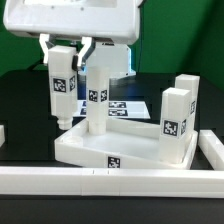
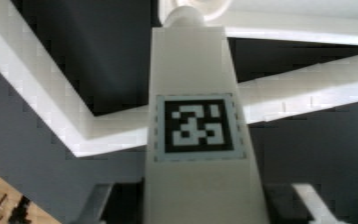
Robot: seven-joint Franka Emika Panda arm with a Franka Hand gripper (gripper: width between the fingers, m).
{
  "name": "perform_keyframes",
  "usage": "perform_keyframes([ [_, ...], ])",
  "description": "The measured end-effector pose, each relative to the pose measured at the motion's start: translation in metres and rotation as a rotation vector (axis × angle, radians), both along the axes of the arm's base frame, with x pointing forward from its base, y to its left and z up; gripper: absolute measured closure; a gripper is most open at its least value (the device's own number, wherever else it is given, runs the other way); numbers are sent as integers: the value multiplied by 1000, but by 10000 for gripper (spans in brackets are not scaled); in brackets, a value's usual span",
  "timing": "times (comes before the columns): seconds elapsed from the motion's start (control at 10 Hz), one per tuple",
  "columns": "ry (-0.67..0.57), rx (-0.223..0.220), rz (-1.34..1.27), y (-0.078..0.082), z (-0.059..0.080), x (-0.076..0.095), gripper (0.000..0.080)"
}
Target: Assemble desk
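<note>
Next, my gripper releases the tagged leg, now held just above the slab's corner, upright on the empty near corner of the white desk slab (image 1: 72,136).
The white desk slab (image 1: 120,148) lies flat with its rim up. One white leg (image 1: 98,92) stands on it toward the exterior view's left, and another leg (image 1: 177,115) stands at its right corner. My gripper (image 1: 66,50) is shut on a third tagged leg (image 1: 62,88). It holds this leg nearly upright, with the rounded tip just above the slab's near-left corner. In the wrist view the held leg (image 2: 197,125) runs down the middle between my fingers (image 2: 114,200). The slab's rim (image 2: 78,105) lies beyond it. A fourth leg stands just behind the one at the slab's right corner.
A long white border rail (image 1: 110,181) runs along the front and up the exterior view's right side (image 1: 212,150). The marker board (image 1: 128,106) lies flat behind the slab. A white piece (image 1: 2,135) sits at the left edge.
</note>
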State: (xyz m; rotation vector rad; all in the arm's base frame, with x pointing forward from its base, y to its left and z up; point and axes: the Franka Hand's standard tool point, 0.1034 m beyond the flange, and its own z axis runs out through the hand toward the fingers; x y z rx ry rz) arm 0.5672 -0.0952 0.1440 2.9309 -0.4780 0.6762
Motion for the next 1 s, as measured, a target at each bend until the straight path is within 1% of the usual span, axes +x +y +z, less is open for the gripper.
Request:
perform_keyframes([
  [0.3, 4, 1, -1, -1, -1, -1, 511],
  [0.4, 2, 3, -5, 2, -2, -1, 511],
  [0.5, 5, 4, 2, 8, -5, 0, 511],
  [0.7, 12, 3, 12, 14, -8, -1, 511],
  [1.0, 30, -7, 15, 13, -19, -5, 511],
])
